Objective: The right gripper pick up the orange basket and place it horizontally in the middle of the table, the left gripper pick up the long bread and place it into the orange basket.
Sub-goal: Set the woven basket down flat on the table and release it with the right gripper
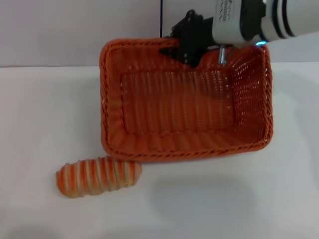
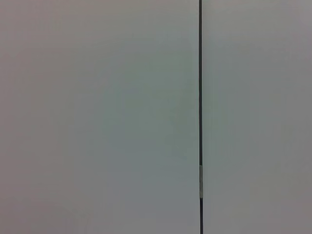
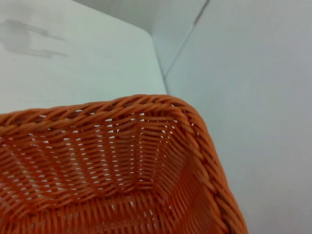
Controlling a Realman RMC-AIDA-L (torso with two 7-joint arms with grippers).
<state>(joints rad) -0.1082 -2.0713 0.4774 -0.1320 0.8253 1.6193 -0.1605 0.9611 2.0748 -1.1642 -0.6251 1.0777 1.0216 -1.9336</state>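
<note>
I should use my right gripper to set the orange basket down on the white table [image 1: 163,130] behind the long bread. The basket is now in the middle of the view.
The orange basket [image 1: 185,149] is in the middle of the head view, its long side running left to right, and nothing lies inside it. My right gripper [image 1: 185,56] reaches in from the upper right and is shut on the basket's far rim. A faint shadow on the white table [image 1: 224,199] in front of the basket suggests it hangs slightly above the surface. The right wrist view shows a corner of the basket [image 3: 122,161] from close up. The long bread [image 1: 98,176] lies on the table just off the basket's front left corner. My left gripper is out of view.
A thin dark gap between panels [image 1: 161,17] runs down the wall behind the basket. The left wrist view shows only a plain wall with a dark vertical line [image 2: 200,97]. Bare table spreads to the left, right and front of the basket.
</note>
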